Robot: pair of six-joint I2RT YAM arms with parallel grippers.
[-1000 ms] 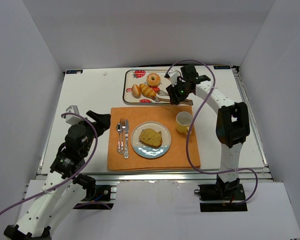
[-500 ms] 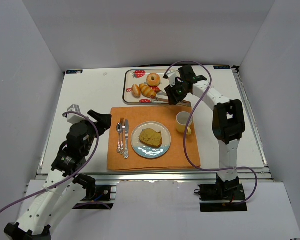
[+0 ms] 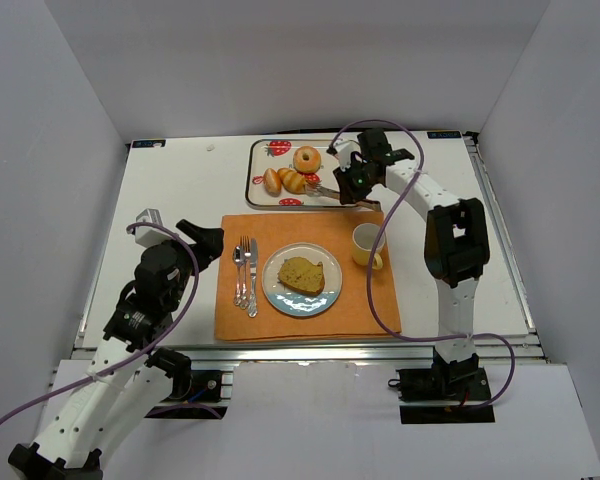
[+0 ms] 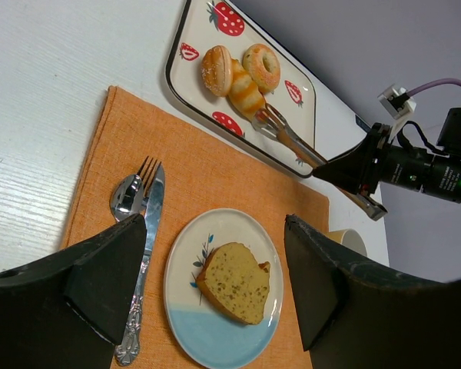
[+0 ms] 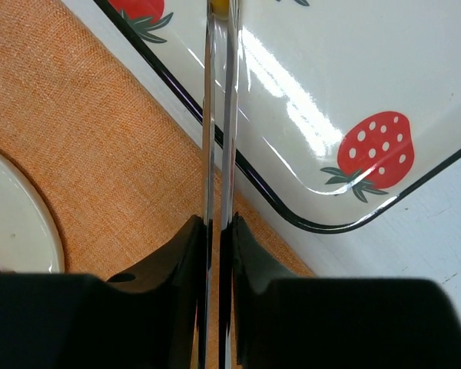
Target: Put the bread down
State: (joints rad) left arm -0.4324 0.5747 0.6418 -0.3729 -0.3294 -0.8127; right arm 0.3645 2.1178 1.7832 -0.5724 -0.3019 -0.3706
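Observation:
The tongs will open in my right gripper and let the croissant, still on the strawberry tray, go on the cake slice [image 3: 306, 265] on the blue-and-white plate.
Several breads lie on the strawberry tray [image 3: 260, 165]: a donut [image 3: 307, 158], a round roll [image 3: 272, 181] and a croissant [image 3: 296, 182]. My right gripper [image 3: 358, 180] is shut on metal tongs [image 3: 330, 192], whose tips reach the croissant. In the right wrist view the tongs [image 5: 219, 115] run between my right gripper's [image 5: 219, 231] pads over the tray's rim [image 5: 353, 154]. A blue-and-white plate [image 3: 325, 297] with a cake slice [image 3: 302, 274] sits on the orange placemat [image 3: 280, 225]. My left gripper [image 3: 202, 240] is open and empty, and in its wrist view [image 4: 215, 223] it hangs above the plate [image 4: 184, 307].
A yellow cup [image 3: 367, 243] stands on the placemat's right edge. A fork, knife and spoon [image 3: 245, 275] lie left of the plate. White walls enclose the table on three sides. A purple cable loops off the right arm.
My right gripper has shifted slightly down and toward the tray with the tongs, bringing their tips to the croissant. The left arm has barely moved.

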